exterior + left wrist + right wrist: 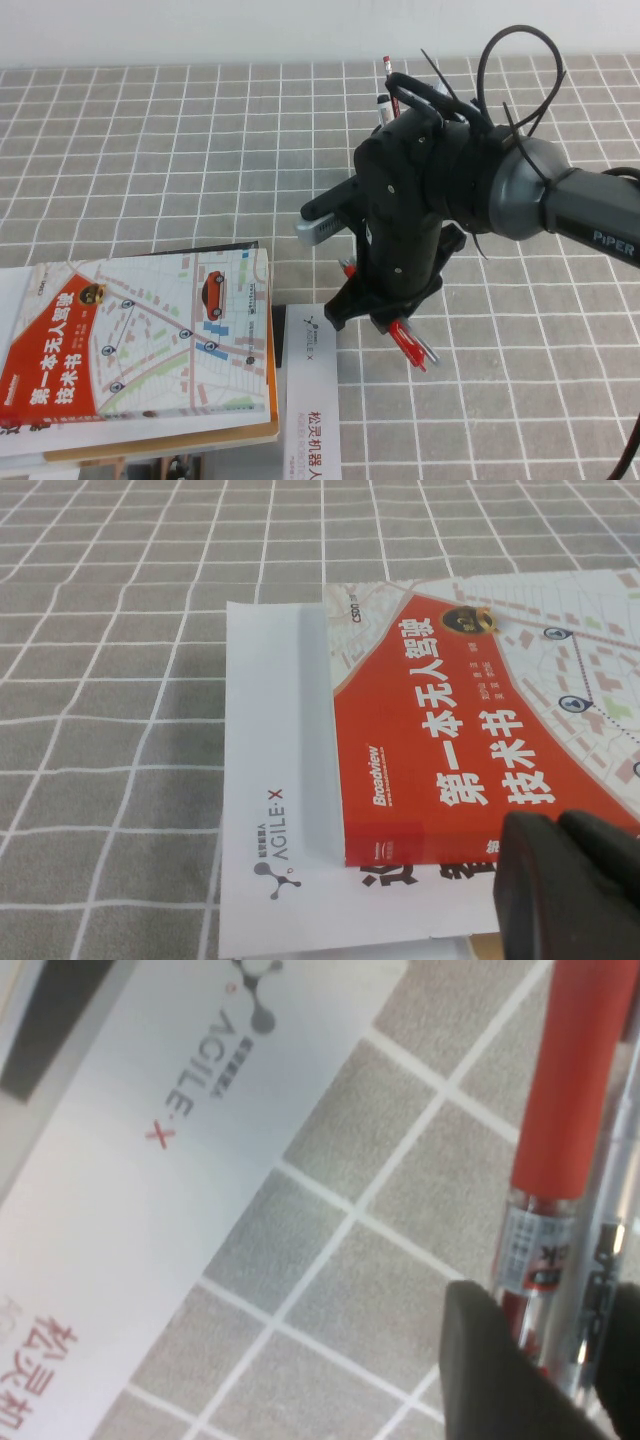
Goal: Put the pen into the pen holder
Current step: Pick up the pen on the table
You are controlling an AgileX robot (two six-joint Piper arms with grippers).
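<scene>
My right gripper will open, leave the red pen behind and take the grey pen alone (pixel 428 349), because its fingers are pinching the red pen together with the grey pen.
The slim grey pen (pixel 598 1260) is side by side with a red pen (pixel 560 1110) above the grid cloth. My right gripper (pixel 555 1370) holds them, and its two dark fingers press against the outer sides of both pens. In the high view the right gripper (pixel 385 318) is low at the table's middle, with the red pen (pixel 404 342) and the grey pen's tip (pixel 425 353) sticking out below it. The pen holder is hidden behind the right arm; only pen tops (pixel 385 68) show above it. My left gripper (pixel 560 880) is shut and empty over a book.
A red-and-map-covered book (pixel 150 340) lies at the front left on other books, and it also shows in the left wrist view (pixel 450 730). A white AgileX booklet (pixel 311 400) lies just left of the pens. Black cable ties (pixel 520 60) loop above the right arm.
</scene>
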